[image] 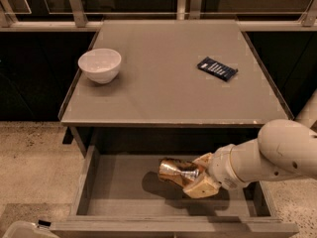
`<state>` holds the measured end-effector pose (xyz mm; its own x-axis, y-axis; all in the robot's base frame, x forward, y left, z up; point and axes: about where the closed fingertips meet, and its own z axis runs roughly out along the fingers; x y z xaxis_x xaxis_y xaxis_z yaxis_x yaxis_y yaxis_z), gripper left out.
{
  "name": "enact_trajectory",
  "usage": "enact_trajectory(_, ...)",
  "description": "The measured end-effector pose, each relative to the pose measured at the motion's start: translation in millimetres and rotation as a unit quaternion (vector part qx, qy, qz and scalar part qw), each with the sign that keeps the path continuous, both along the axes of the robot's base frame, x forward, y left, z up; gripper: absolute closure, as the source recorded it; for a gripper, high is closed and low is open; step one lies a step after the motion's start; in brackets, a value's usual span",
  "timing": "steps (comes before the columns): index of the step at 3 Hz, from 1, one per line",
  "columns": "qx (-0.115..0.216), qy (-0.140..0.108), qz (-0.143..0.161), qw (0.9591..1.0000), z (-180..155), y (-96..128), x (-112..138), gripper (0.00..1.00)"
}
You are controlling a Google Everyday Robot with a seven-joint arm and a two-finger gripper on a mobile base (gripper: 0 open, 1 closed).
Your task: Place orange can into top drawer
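My gripper has the orange can to put down. I will lay it on its side (183, 184) near the middle of the top drawer's bottom.
The orange can (174, 171) lies on its side, held in my gripper (194, 176) inside the open top drawer (111, 190). The can casts a shadow on the drawer floor just below and to its left, so it sits low over the floor. My gripper's tan fingers (202, 188) are shut around the can's right end. My white arm (277, 155) reaches in from the right, over the drawer's right side.
On the tabletop (163, 93) above the drawer, a white bowl (99, 65) stands at the left and a flat dark blue packet (217, 68) lies at the right. A railing (158, 24) runs behind the table. Speckled floor lies at the left.
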<state>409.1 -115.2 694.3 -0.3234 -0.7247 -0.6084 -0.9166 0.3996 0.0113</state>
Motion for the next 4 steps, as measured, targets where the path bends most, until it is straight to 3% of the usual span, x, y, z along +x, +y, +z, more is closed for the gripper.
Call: enact_trajectory(4,0.008,0.054,-0.018,0.9984,-67.5,-10.7,1.7,1.0)
